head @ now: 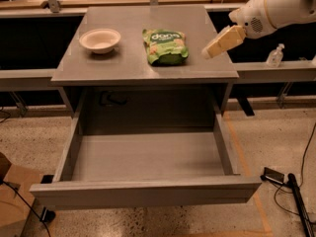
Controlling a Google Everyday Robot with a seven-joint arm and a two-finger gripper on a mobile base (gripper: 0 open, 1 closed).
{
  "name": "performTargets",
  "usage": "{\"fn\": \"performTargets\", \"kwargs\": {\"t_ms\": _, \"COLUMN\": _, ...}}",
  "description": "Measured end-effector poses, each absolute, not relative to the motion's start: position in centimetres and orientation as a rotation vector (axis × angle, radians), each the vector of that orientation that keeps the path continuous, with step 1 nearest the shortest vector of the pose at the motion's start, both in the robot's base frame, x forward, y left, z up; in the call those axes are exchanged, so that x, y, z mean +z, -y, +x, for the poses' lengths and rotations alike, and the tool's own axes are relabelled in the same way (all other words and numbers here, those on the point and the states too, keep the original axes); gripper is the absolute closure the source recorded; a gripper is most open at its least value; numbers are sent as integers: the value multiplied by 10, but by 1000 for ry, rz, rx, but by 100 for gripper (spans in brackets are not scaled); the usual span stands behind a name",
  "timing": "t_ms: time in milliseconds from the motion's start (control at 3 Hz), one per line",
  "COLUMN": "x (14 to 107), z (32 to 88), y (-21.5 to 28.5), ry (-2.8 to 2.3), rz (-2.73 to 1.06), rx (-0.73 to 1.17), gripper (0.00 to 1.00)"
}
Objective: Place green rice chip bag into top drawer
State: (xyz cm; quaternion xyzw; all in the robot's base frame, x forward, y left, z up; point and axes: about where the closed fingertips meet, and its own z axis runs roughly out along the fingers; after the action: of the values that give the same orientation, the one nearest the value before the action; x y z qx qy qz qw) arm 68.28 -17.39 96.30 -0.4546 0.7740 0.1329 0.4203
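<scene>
The robot's gripper needs to next move to the green rice chip bag and close on the bag's side (181,49) farthest from the white bowl.
The green rice chip bag (165,46) lies flat on the grey table (123,63), right of centre. The top drawer (148,157) under the table is pulled out toward the camera and nothing lies in it; its flat front panel (143,194) is nearest. My gripper (206,53) comes in from the upper right on a white arm (276,6). It hovers above the table's right part, a short way right of the bag and apart from it. It holds nothing that I can see.
A white bowl (100,39) sits on the table's left part. A clear bottle (274,56) stands on a ledge at the right. Cables and a dark device (276,177) lie on the floor at the lower right. A cardboard box (12,191) is at the lower left.
</scene>
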Motion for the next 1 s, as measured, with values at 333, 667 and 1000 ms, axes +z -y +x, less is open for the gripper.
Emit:
{"fn": "performTargets", "kwargs": {"t_ms": 333, "x": 981, "z": 701, "y": 174, "ry": -1891, "rz": -1115, "rx": 329, "gripper": 0}}
{"fn": "performTargets", "kwargs": {"t_ms": 667, "x": 962, "z": 704, "y": 168, "ry": -1926, "rz": -1073, "rx": 367, "gripper": 0}}
{"fn": "performTargets", "kwargs": {"t_ms": 1000, "x": 932, "z": 723, "y": 133, "ry": -1905, "rz": -1062, "rx": 425, "gripper": 0}}
